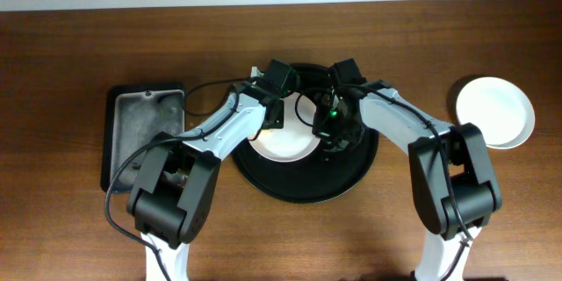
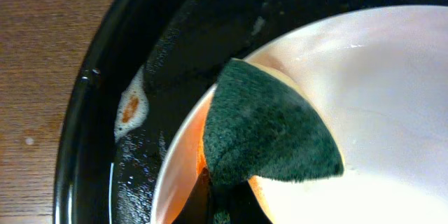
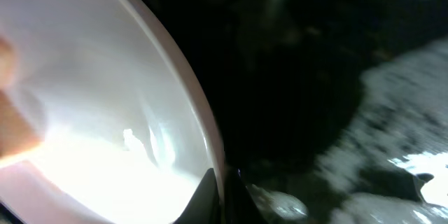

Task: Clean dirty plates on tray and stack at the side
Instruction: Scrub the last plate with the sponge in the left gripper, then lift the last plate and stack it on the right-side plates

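Note:
Next, my right gripper lets go of the white plate from the tray on top of the clean plate on the table (image 1: 494,111).
A white plate (image 1: 288,145) sits on the black tray (image 1: 303,189) in the overhead view. My left gripper (image 1: 268,118) is shut on a green and yellow sponge (image 2: 269,129) pressed on the plate's left part (image 2: 378,112). An orange tint shows by the plate's rim (image 2: 192,175). My right gripper (image 3: 222,196) is shut on the plate's right rim (image 3: 203,129), one finger on each side. A clean white plate (image 1: 493,111) lies on the table at the right.
A rectangular grey basin with a black rim (image 1: 140,132) stands on the table at the left. The tray floor (image 2: 161,63) is wet with foam and an orange spot (image 2: 129,108). Foam also covers the tray in the right wrist view (image 3: 392,112).

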`<state>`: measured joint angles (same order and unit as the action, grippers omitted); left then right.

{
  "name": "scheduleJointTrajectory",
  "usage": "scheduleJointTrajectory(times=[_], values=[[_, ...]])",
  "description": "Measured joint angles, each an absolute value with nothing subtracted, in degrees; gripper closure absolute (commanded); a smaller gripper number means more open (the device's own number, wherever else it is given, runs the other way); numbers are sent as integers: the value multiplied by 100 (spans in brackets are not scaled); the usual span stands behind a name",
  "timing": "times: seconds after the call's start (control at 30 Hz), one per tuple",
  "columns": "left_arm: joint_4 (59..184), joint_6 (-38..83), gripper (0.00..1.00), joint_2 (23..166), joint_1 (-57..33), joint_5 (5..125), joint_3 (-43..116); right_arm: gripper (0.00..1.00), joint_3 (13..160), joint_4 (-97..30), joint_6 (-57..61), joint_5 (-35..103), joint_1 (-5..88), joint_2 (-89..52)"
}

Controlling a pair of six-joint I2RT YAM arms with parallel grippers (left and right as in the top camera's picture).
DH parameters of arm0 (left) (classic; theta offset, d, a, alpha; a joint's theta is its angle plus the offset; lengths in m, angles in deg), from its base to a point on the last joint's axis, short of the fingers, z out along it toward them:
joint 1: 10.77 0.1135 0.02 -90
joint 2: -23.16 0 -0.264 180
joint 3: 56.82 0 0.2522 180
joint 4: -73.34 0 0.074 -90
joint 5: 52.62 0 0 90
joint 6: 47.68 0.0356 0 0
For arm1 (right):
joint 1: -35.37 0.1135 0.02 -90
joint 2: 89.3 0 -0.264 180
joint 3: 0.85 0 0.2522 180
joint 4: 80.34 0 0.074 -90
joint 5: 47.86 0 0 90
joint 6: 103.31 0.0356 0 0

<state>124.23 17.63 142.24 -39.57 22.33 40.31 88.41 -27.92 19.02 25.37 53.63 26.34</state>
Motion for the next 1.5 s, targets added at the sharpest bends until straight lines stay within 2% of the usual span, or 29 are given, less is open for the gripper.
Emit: scheduleJointTrajectory(times=[0.2,0.27,0.5,0.73,0.9,1.13,1.5], values=[[12626,1763,100,14242,-3974,2496,4387,96,8804,-2301,1749,3728,5378,2218],[12663,1763,94,14242,-3979,2465,4449,96,8846,-1920,1592,4139,5374,2201],[12698,1778,94,14244,-3928,2380,4449,96,9803,-502,997,5492,5356,2100],[12702,1785,94,14244,-3310,4043,4449,96,10599,134,272,6963,5391,1742],[12720,1785,94,14244,-3319,4213,4449,96,10620,405,213,8502,6484,1742],[12720,1785,94,14244,-3319,4216,4449,96,10651,971,757,9964,7090,1740],[12720,1785,94,14244,-3319,4216,4449,96,10651,1065,1096,10255,7286,1740]])
